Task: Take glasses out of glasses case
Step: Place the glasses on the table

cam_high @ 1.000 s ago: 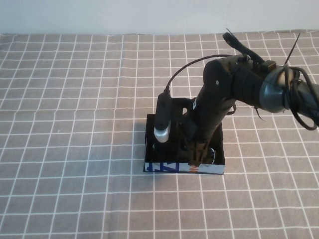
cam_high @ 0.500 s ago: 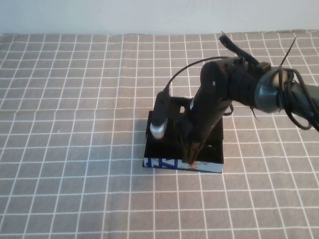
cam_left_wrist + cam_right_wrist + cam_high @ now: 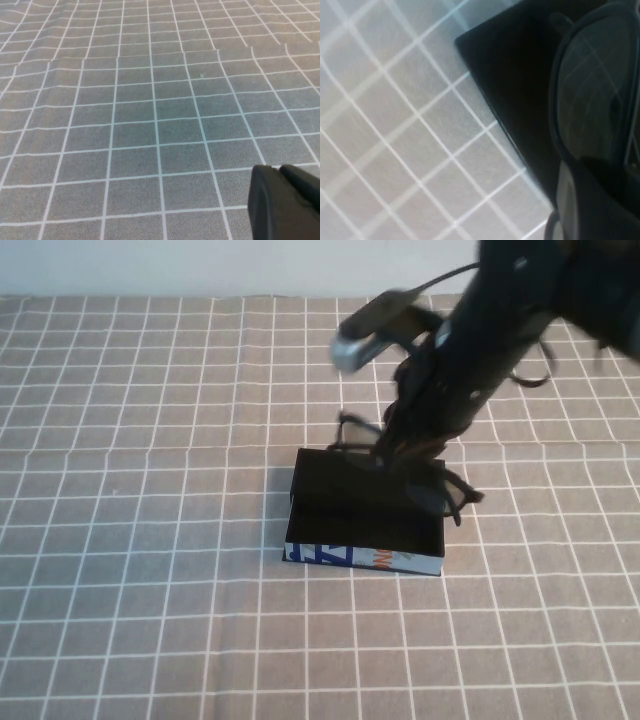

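My right gripper has the black glasses. It will put them down on the checked cloth [image 3: 513,576] beside the orange-printed end of the glasses case.
The glasses case [image 3: 363,558] is a black box with a white, blue and orange front, open on the checked cloth at the middle. My right gripper [image 3: 405,460] hangs above the case's far right part, shut on the black glasses [image 3: 447,495]. The glasses hang lifted over the case's right rear corner, one thin arm sticking out to the left. In the right wrist view a dark lens [image 3: 592,100] sits just ahead of my right gripper [image 3: 605,175], over the black case [image 3: 520,75]. My left gripper [image 3: 280,172] shows only in the left wrist view, shut and empty over bare cloth.
The grey checked tablecloth [image 3: 150,490] covers the whole table. A pale wall [image 3: 200,265] runs along the far edge. The right arm and its cable [image 3: 520,310] reach in from the upper right.
My right gripper has risen out of the case and moved toward the far side, carrying the glasses up with it. The case has shifted slightly and now shows its black interior.
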Available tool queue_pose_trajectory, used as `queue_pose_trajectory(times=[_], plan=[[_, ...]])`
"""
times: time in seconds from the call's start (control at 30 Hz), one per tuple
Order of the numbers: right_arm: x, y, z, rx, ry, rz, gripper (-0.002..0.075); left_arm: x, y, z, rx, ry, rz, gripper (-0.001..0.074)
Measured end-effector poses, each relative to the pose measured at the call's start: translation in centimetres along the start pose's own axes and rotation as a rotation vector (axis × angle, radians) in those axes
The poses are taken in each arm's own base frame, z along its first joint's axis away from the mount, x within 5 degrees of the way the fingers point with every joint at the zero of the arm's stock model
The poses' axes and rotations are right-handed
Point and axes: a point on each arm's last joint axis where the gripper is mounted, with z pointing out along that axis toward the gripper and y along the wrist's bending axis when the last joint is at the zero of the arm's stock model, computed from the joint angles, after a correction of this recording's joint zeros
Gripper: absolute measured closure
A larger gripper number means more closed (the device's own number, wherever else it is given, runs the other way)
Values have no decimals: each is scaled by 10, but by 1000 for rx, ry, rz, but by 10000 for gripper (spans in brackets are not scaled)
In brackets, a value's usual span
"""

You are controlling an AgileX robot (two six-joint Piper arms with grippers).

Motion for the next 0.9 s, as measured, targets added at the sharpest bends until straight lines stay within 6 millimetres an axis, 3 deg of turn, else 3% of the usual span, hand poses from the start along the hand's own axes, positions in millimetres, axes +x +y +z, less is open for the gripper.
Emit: queue_pose_trajectory(times=[0.2, 0.37, 0.5, 0.73, 0.9], plan=[[30, -17, -19, 11, 15, 394, 683, 0, 0, 0, 0, 0, 0, 740], [70, -23, -16, 86, 98, 650, 683, 0, 0, 0, 0, 0, 0, 740], [96, -20, -12, 169, 62, 742, 683, 0, 0, 0, 0, 0, 0, 740], [128, -23, 31, 231, 17, 787, 683, 0, 0, 0, 0, 0, 0, 740], [133, -30, 64, 236, 39, 802, 683, 0, 0, 0, 0, 0, 0, 740]])
